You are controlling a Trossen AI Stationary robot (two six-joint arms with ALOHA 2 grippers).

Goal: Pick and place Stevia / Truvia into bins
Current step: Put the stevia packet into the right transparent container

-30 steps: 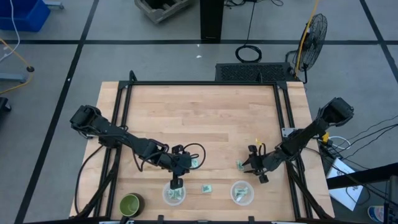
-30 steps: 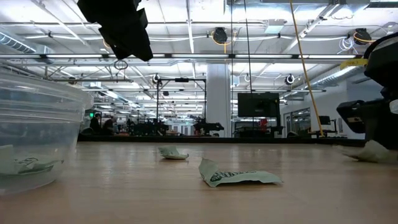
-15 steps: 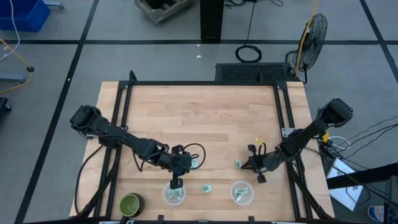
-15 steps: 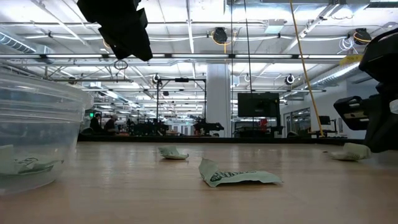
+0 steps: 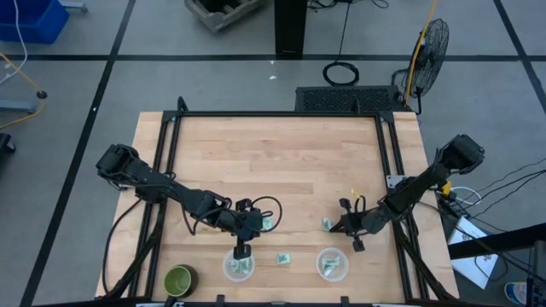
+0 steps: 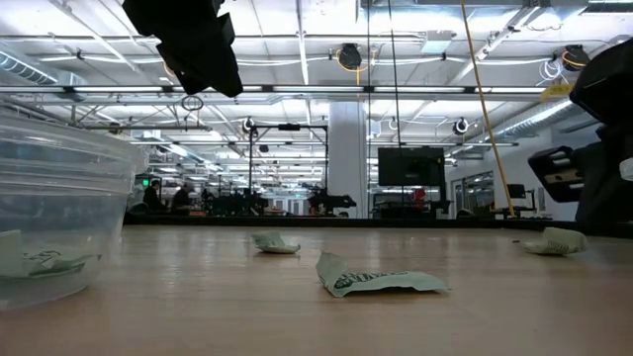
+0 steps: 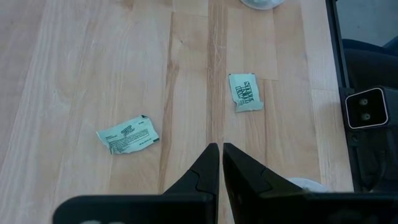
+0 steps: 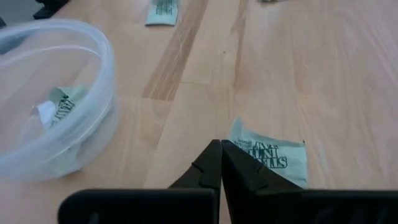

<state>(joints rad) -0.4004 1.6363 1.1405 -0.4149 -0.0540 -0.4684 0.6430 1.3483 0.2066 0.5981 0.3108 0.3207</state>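
Note:
My right gripper needs to open its shut fingertips, which sit beside the Stevia packet's corner, and pinch the packet (image 8: 275, 157) before I carry it to the bin.
My right gripper (image 8: 219, 145) is shut, low over the table at the near right, just beyond the right bin (image 5: 333, 264). One pale green Stevia packet (image 8: 270, 158) lies flat right beside its fingertips. My left gripper (image 7: 220, 147) is slightly open with nothing in it, above the far rim of the left bin (image 5: 239, 266). Both translucent bins hold packets (image 8: 62, 109). One loose packet (image 5: 282, 257) lies flat between the bins and another (image 5: 268, 223) beside the left gripper. My right gripper has its shut fingertips at the packet's near corner (image 8: 231, 138), coming down at a slant. I cannot tell whether they touch or pinch it. The packet lies flat on the table (image 6: 554, 240).
A round green cup (image 5: 178, 279) stands at the near left corner, left of the left bin. A black frame rail (image 5: 392, 170) runs along the table's right side, close to the right arm. Bare wood (image 5: 273, 162) fills the far half of the table.
My right gripper has shut beside the packet and kept its place low over the table. The packet next to it has slid a little toward the table's left and still lies flat.

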